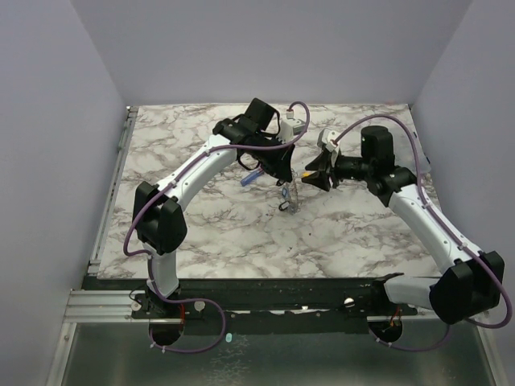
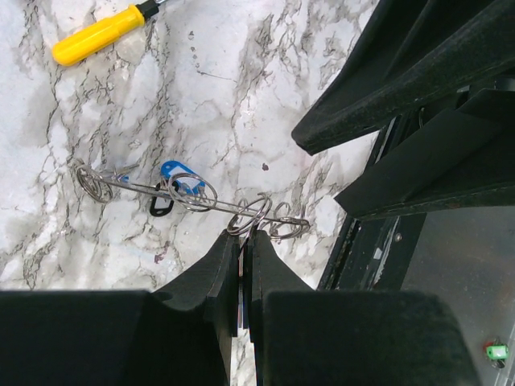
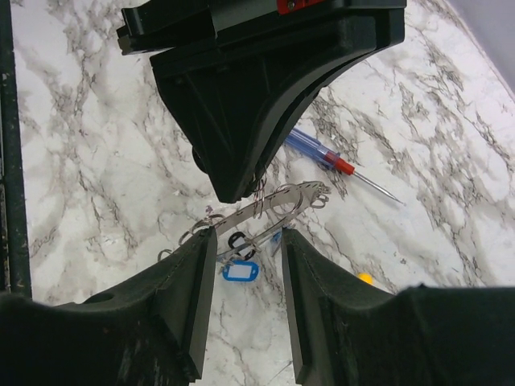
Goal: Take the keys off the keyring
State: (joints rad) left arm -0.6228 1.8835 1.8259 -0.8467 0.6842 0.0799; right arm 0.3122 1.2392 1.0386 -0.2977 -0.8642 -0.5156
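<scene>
I need to use my right gripper to take that ring (image 3: 259, 197), the keyring's wire ring that my left gripper holds with a black tag, before my left gripper sets the tag down.
The keyring (image 2: 129, 186) is a long grey metal loop strung with small wire rings. It hangs above the marble under my left gripper (image 2: 244, 238), which is shut on one of its wire rings. A thin blue sliver shows between the pads. A blue key tag (image 2: 179, 172) and a black tag (image 2: 161, 206) dangle from it. In the right wrist view the keyring (image 3: 273, 205) lies just past my open right gripper (image 3: 245, 240), fingertips on either side, with the blue tag (image 3: 240, 272) between them. From above, the bunch (image 1: 288, 197) hangs between the left gripper (image 1: 278, 167) and right gripper (image 1: 315, 178).
A red-and-blue stick tool (image 3: 322, 153) lies on the marble beyond the keyring, also seen from above (image 1: 252, 177). A yellow-handled tool (image 2: 100, 34) lies farther off. The two grippers are close together, nearly touching.
</scene>
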